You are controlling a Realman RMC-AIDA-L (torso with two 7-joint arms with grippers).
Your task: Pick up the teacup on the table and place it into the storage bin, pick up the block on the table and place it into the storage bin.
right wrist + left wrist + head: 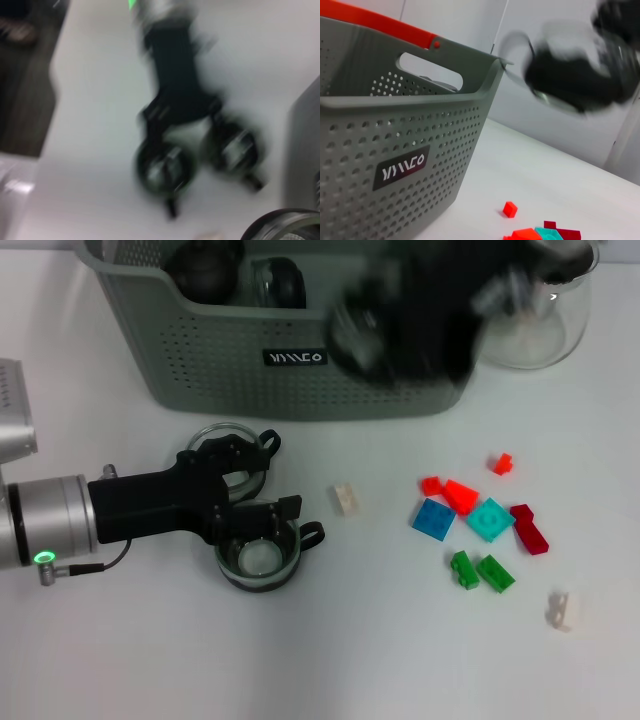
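Right gripper will release the teacup inside the storage bin [384, 290] by its front side, toward the clear glass pot. The teacup is still held in front of the bin, not yet over it.
The grey-green storage bin [300, 370] stands at the back, also close in the left wrist view as storage bin [395, 165]. Two dark teacups [205, 265] lie inside it. My left gripper [255, 485] is open low over the table, one finger over the far glass teacup [222, 440], the other over the near teacup [258, 560]. My right gripper [420, 320] is blurred in front of the bin's right half and carries a teacup [560, 75], whose rim [285, 225] shows in the right wrist view. A white block [345, 499] lies beside the near teacup.
Loose blocks lie at the right: red [502, 463], orange-red [450, 492], blue [433, 519], teal [490, 519], dark red [528, 528], two green [478, 570] and another white one [563, 610]. A clear glass pot [545, 325] stands right of the bin.
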